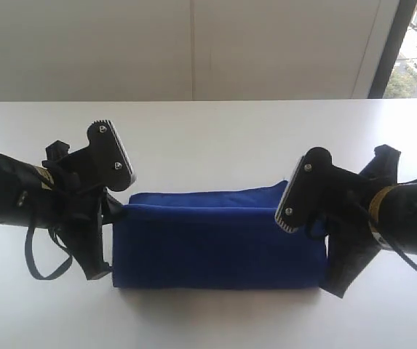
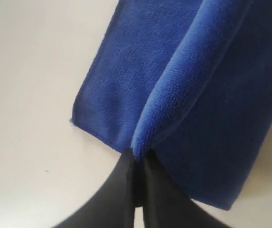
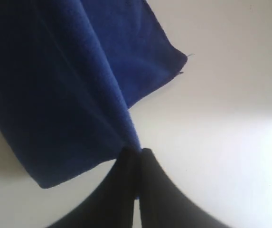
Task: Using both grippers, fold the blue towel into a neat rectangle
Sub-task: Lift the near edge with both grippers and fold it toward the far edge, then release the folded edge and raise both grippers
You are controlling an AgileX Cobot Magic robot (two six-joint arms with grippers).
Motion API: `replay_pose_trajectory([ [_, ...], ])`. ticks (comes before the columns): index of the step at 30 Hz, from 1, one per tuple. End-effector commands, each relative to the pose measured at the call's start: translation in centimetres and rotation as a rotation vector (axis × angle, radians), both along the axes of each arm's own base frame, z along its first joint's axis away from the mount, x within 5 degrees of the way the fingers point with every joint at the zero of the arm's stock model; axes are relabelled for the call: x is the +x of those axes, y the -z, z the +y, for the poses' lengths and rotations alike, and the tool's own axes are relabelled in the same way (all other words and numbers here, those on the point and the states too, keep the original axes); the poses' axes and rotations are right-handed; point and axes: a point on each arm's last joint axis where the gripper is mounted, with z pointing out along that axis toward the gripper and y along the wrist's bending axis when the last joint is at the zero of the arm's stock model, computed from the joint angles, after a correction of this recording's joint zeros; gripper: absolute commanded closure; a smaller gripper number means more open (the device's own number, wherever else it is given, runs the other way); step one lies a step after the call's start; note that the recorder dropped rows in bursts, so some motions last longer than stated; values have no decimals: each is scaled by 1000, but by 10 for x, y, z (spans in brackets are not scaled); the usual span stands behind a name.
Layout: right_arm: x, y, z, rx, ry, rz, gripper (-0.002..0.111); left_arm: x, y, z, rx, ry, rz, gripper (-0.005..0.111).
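Observation:
The robot's right gripper needs to release the raised edge of the blue towel on the far corner of the lower layer [image 1: 284, 186] [image 3: 176, 62].
The blue towel [image 1: 219, 243] lies folded over on the white table, a long band running left to right between my two arms. My left gripper [image 1: 118, 209] is shut on the towel's left end. In the left wrist view the gripper [image 2: 138, 156] pinches a raised fold of the towel [image 2: 211, 95], with a lower layer flat on the table beside it. My right gripper [image 1: 316, 224] is shut on the right end. The right wrist view shows that gripper [image 3: 136, 153] clamped on a thin ridge of the towel [image 3: 55, 95]. No tag shows.
The white table [image 1: 208, 138] stretches back to a pale wall [image 1: 193, 43]. A dark window frame [image 1: 390, 43] stands at the far right. A black cable [image 1: 41, 265] loops below my left arm, near the table's front.

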Motion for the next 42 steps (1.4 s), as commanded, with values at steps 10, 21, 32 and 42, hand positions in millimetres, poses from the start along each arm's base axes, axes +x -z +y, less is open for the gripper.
replay_pose_trajectory([
  [10, 55, 4, 13, -12, 41, -25, 108, 24, 26, -9, -46, -48, -86, 107],
  [21, 93, 18, 7, 26, 77, -22, 108, 58, 34, 5, -76, -169, -117, 107],
  [32, 121, 51, 0, 36, 97, 40, 108, 84, 50, -3, -74, -180, -156, 107],
  [42, 128, 84, -4, -31, 60, 108, 107, 102, 82, -9, -16, -162, -125, 86],
])
